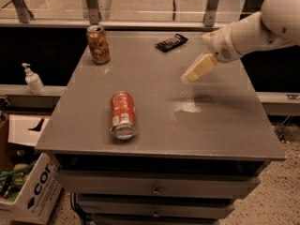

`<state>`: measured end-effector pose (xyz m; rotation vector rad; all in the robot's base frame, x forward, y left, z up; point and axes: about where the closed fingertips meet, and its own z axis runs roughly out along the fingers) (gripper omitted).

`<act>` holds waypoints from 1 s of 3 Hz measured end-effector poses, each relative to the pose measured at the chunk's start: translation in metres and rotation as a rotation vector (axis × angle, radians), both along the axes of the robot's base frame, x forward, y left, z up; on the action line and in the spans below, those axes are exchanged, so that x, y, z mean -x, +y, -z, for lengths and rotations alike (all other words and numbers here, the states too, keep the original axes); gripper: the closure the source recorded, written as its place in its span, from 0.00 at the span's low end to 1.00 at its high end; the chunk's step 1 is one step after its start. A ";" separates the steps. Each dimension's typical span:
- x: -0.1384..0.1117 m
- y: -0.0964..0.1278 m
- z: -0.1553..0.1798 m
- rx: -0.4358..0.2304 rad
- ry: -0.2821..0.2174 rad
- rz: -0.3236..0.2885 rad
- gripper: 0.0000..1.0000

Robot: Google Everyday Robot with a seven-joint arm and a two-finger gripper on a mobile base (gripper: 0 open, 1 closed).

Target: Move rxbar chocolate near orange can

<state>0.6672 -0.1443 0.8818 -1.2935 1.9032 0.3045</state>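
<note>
I will grip the end of the rxbar chocolate (180,39) farther from the orange can, leaving its other end free.
The rxbar chocolate (171,42), a flat black wrapper, lies at the back of the grey table (225,125), right of centre. The orange can (98,44), brownish-orange with cream artwork and a silvery top, stands upright at the back left corner. My gripper (191,75) hangs above the table's right half on a white arm that comes in from the upper right. It is in front of and to the right of the bar, apart from it, with nothing visibly held.
A redder-orange can (122,115) with a white label lies on its side at the table's front left. A soap dispenser (33,79) stands on a ledge to the left. A cardboard box (33,191) sits on the floor at lower left. Drawers are below the tabletop.
</note>
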 end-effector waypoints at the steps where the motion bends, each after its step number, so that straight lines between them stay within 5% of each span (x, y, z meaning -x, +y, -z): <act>1: -0.039 0.009 0.012 -0.055 -0.027 0.059 0.00; 3: -0.109 0.019 0.029 -0.215 -0.006 0.187 0.00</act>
